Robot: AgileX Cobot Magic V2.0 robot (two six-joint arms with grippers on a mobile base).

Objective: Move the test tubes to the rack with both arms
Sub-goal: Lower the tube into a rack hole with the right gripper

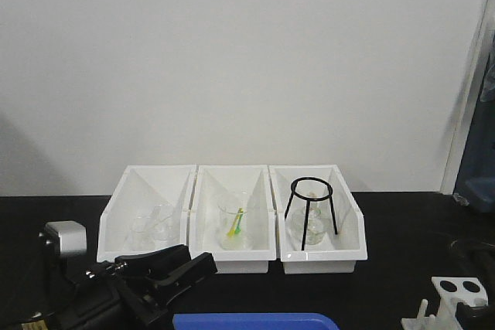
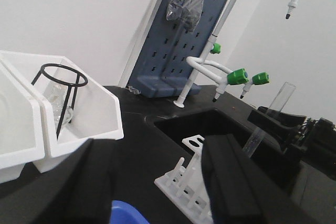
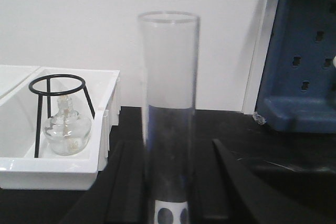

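My right gripper has the test tube. It will let go of it in a front hole on the white rack's peg side (image 1: 469, 322).
In the right wrist view a clear test tube (image 3: 168, 77) stands upright, and my right gripper (image 3: 169, 142) is shut on its lower part. The rack's white top plate (image 3: 170, 214) with round holes shows directly beneath the tube. The left wrist view shows the same tube (image 2: 275, 106) tilted above the white rack (image 2: 190, 179), held by the black right gripper (image 2: 281, 127). My left gripper (image 2: 152, 145) is open with nothing between its fingers, left of the rack. In the front view the left gripper (image 1: 186, 262) is low at the left, and the rack (image 1: 460, 290) stands at the bottom right.
Three white bins (image 1: 232, 256) line the back: beakers in the left and middle ones, a black tripod (image 1: 312, 202) over a glass flask in the right one. A blue tray (image 1: 255, 321) lies at the front. A sink (image 2: 210, 121), taps (image 2: 239, 76) and a blue pegboard (image 2: 178, 45) lie beyond the rack.
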